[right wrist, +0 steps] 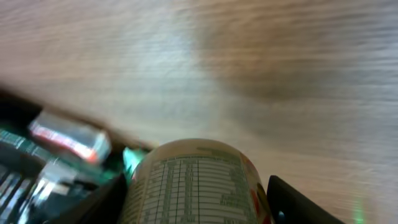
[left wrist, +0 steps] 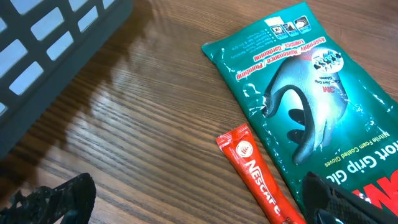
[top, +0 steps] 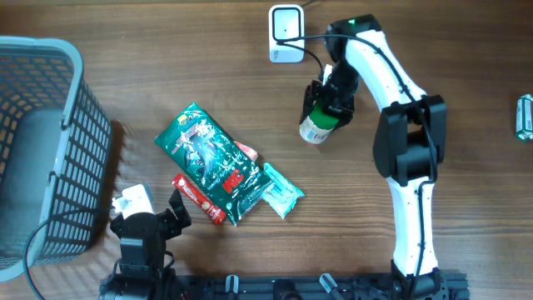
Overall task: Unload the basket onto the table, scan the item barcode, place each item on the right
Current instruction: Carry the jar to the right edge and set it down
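My right gripper has the small white container. It will let go of it on the bare table [top: 500,137] next to the small green-grey object.
A small white container [top: 315,127] with a green end and a printed nutrition table lies between the fingers of my right gripper [top: 327,102], which is shut on it just below the white barcode scanner [top: 286,33]. In the right wrist view the container [right wrist: 196,183] fills the space between the two dark fingers [right wrist: 301,202], and the picture is blurred. My left gripper [top: 155,218] rests open near the table's front edge. In the left wrist view the left gripper [left wrist: 199,208] has only bare wood, a red stick's end and a green packet's edge between its fingertips.
A green glove packet [top: 212,158], a red Nescafé stick [top: 198,198] and a teal sachet [top: 281,192] lie in a pile at mid-table. A grey mesh basket [top: 42,150] stands at the left. A small green-grey object [top: 525,117] sits at the right edge. The scanner's cable runs off the table's back edge.
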Controlling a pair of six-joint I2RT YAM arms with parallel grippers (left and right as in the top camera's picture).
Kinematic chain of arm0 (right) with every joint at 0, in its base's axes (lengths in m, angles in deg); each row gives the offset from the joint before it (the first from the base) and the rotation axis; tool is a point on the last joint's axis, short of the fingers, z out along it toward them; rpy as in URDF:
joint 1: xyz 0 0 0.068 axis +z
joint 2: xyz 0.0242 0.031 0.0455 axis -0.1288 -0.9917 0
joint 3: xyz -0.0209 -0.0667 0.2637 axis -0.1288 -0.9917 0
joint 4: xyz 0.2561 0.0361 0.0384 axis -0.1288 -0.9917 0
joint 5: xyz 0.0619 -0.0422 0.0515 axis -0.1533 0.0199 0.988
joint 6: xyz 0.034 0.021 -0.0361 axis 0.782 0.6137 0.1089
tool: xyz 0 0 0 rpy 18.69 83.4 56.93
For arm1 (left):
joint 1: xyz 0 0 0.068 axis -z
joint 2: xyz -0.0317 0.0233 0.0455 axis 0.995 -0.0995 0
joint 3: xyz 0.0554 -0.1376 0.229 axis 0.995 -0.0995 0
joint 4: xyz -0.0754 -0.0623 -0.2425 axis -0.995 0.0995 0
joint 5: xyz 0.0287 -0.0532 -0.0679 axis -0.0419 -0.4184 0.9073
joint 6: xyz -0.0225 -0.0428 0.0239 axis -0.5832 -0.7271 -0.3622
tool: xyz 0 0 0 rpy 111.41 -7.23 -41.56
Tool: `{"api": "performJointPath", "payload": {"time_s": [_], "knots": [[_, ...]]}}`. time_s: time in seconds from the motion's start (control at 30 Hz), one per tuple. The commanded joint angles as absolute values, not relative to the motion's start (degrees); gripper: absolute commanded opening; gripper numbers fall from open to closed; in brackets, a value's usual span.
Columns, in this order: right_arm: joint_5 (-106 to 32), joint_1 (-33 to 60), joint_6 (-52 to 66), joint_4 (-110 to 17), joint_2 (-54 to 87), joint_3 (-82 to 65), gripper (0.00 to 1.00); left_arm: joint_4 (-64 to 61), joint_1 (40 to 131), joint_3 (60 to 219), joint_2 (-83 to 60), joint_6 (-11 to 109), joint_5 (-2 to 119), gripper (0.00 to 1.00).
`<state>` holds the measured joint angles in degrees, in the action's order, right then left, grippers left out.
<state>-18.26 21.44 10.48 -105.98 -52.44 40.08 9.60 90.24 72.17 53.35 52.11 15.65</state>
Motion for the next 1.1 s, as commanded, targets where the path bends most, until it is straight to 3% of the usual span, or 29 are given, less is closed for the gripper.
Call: {"api": "performJointPath", "payload": {"time_s": [0.0,0.27,0.4,0.57,0.67,0.83,0.93,1.07], "knots": [[-11.1,21.1,6.6,-106.1,-47.8,41.8,0.61,9.5,90.5,72.1,53.7,52.0,16.2,1.0],[-11.7,23.2,8.5,-106.1,-30.9,41.7,0.61,9.5,90.5,72.1,53.7,52.0,16.2,1.0],[-33.0,29.4,17.9,-103.2,-27.2,41.7,0.6,9.5,90.5,72.1,53.7,52.0,16.2,1.0],[-53.9,32.7,23.9,-82.1,-27.4,41.7,0.55,9.5,90.5,72.1,53.7,52.0,16.2,1.0],[-67.2,32.7,23.8,-65.3,-27.8,39.2,0.6,9.5,90.5,72.1,53.7,52.0,16.2,1.0],[-68.3,32.7,19.8,-41.8,-33.9,37.0,0.58,9.5,90.5,72.1,53.7,52.0,16.2,1.0],[-68.4,32.7,9.0,-27.3,-41.9,37.0,0.59,9.5,90.5,72.1,53.7,52.0,16.2,1.0],[-72.0,32.7,8.0,-20.0,-47.9,37.0,0.6,9.5,90.5,72.1,53.7,52.0,16.2,1.0]]}}
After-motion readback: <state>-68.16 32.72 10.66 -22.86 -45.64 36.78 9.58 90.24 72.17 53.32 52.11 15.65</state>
